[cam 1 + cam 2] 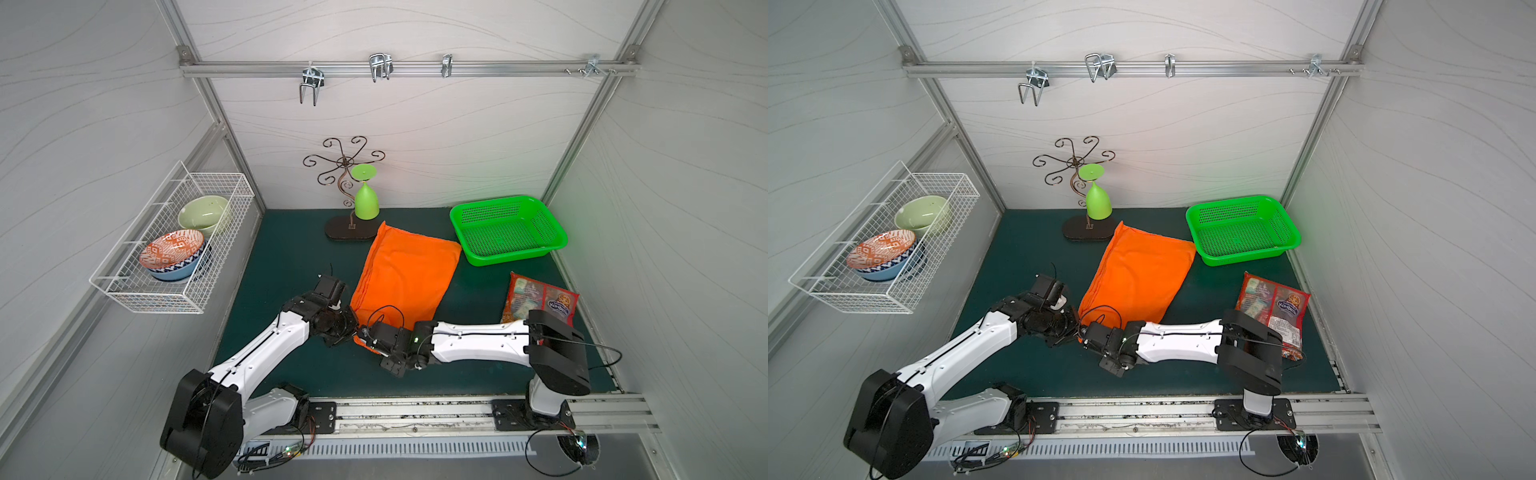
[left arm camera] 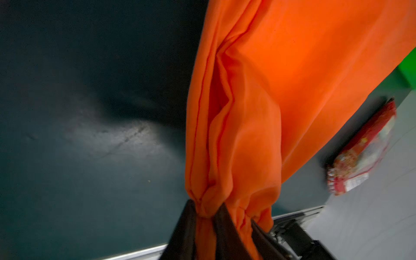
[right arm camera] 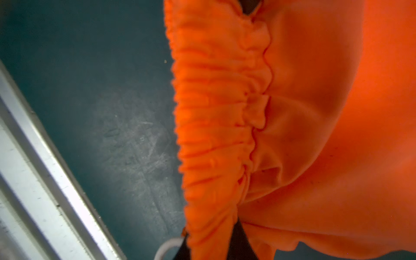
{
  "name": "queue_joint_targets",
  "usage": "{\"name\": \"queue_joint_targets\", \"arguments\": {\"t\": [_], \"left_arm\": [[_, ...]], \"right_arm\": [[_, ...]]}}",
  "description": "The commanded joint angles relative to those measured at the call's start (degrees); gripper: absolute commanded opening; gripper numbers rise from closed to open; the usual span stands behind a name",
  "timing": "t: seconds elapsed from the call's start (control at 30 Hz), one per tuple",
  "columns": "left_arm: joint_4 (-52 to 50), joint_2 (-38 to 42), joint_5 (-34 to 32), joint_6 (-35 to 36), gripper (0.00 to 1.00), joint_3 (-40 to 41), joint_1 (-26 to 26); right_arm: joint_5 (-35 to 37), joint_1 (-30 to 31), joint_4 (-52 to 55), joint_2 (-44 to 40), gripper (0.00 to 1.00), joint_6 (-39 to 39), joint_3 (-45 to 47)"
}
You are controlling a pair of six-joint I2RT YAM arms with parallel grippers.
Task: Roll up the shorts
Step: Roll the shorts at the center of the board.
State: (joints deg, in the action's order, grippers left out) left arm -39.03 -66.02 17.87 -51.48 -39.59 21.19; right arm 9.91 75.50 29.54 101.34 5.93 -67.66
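Note:
I should lay the waistband down and spread it wide before my left gripper takes the shorts' side edge [image 2: 198,184], because my grippers are close together and bunch it up.
The orange shorts [image 1: 405,270] [image 1: 1138,270] lie folded into a long flat panel on the dark green mat, with the far end near the stand and the near end at my grippers. Both grippers meet at that near end. My left gripper [image 1: 353,323] [image 2: 206,207] has bunched orange cloth pinched between its dark fingers. My right gripper [image 1: 365,333] [image 3: 212,234] is shut on the gathered elastic waistband [image 3: 213,101], which is lifted off the mat. A white loop of drawstring [image 3: 166,247] shows beside its fingers. The arms hide the very end of the shorts in both top views.
A green plastic basket [image 1: 507,230] stands at the back right. A red snack packet [image 1: 540,297] lies by the right arm. A wire stand holding a green glass [image 1: 365,201] is just behind the shorts. A wall basket of bowls [image 1: 174,249] hangs left. A metal rail [image 1: 415,411] borders the front.

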Motion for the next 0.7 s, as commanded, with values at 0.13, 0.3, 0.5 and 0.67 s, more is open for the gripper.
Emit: {"name": "queue_joint_targets", "arguments": {"t": [0.13, 0.3, 0.5, 0.67], "left_arm": [[2.4, -2.2, -6.1, 2.7, 0.53, -1.8, -1.9], [4.7, -6.6, -4.8, 3.6, 0.56, -1.2, -1.9], [9.8, -5.6, -2.8, 2.5, 0.44, 2.1, -1.9], [6.6, -7.9, -5.9, 3.1, 0.10, 0.6, -2.2]], "right_arm": [[-21.7, -5.2, 7.1, 0.9, 0.12, -1.4, -3.1], [-27.3, -8.3, 6.4, 1.5, 0.11, -0.7, -3.5], [-34.9, -12.8, 5.3, 3.4, 0.11, 1.3, -3.7], [-41.4, -16.8, 3.3, 6.3, 0.11, 3.5, -3.2]]}}
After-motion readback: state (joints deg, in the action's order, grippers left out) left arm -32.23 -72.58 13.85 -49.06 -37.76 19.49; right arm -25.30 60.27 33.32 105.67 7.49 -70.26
